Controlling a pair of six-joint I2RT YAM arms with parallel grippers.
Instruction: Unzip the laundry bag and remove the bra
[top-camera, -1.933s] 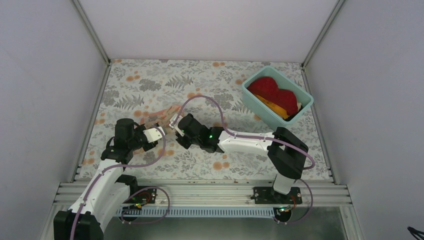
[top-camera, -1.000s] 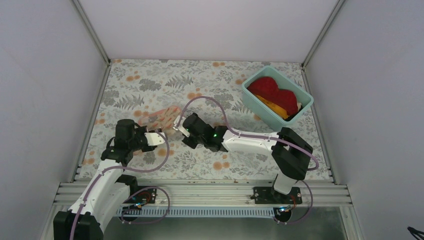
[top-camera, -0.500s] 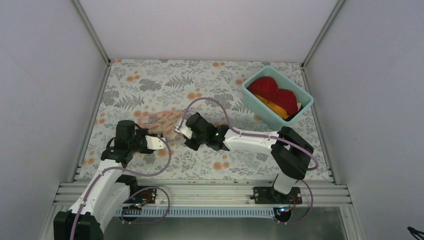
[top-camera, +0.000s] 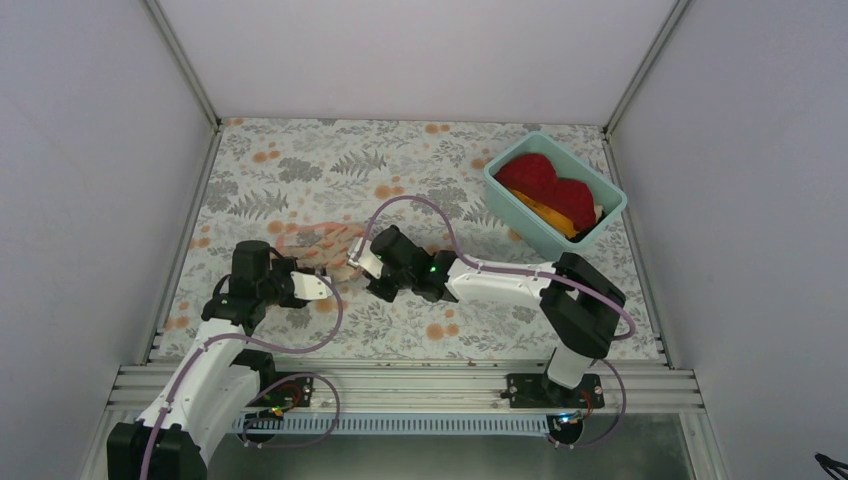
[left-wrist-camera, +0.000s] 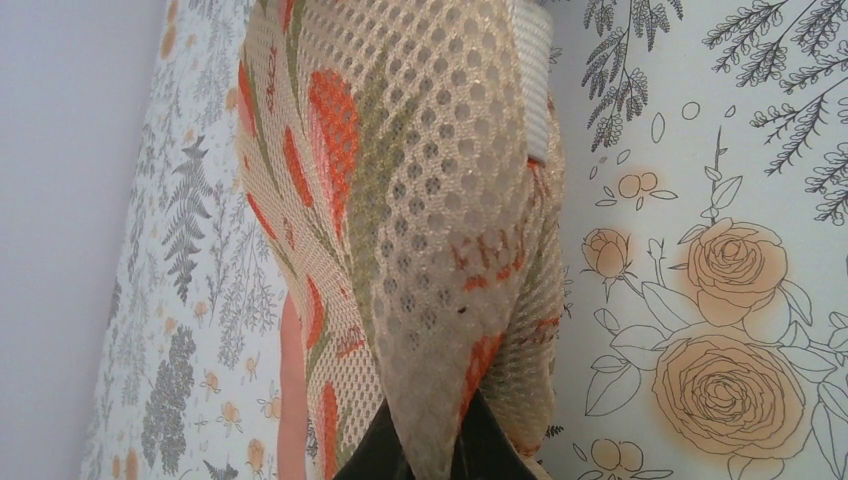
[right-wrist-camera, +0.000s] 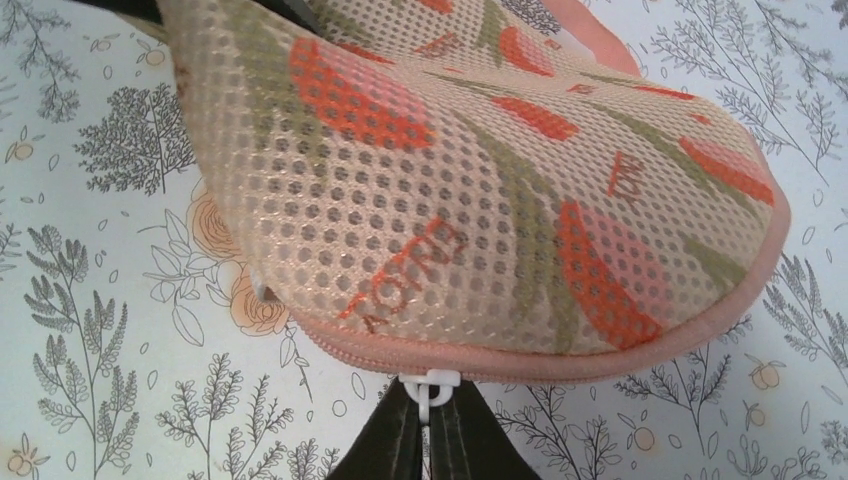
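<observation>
The robot's left gripper has a mesh fold away from the zipper in its fingers, so it should take the pink edge (right-wrist-camera: 345, 345) beside the zipper pull before the right gripper pulls.
The laundry bag (top-camera: 322, 244) is a peach mesh pouch with red-orange flower print, lying on the floral table between the two arms. My left gripper (top-camera: 322, 284) is shut on a fold of its mesh (left-wrist-camera: 440, 330) at the pouch's near end. My right gripper (top-camera: 362, 262) is shut on the white zipper pull (right-wrist-camera: 428, 388) at the pink edge zipper (right-wrist-camera: 520, 362) of the bag (right-wrist-camera: 480, 190). The zipper looks closed on both sides of the pull. The bra is hidden; the olive tints are leaves printed on the mesh.
A teal plastic tub (top-camera: 556, 194) at the back right holds a red cloth (top-camera: 545, 183) and an orange cloth (top-camera: 548, 212). White walls enclose the table on three sides. The rail with the arm bases runs along the near edge.
My right gripper has shifted to the right and a little toward the near edge with the zipper pull. My left gripper has moved a little toward the near edge with the mesh. The pouch has turned and flattened.
</observation>
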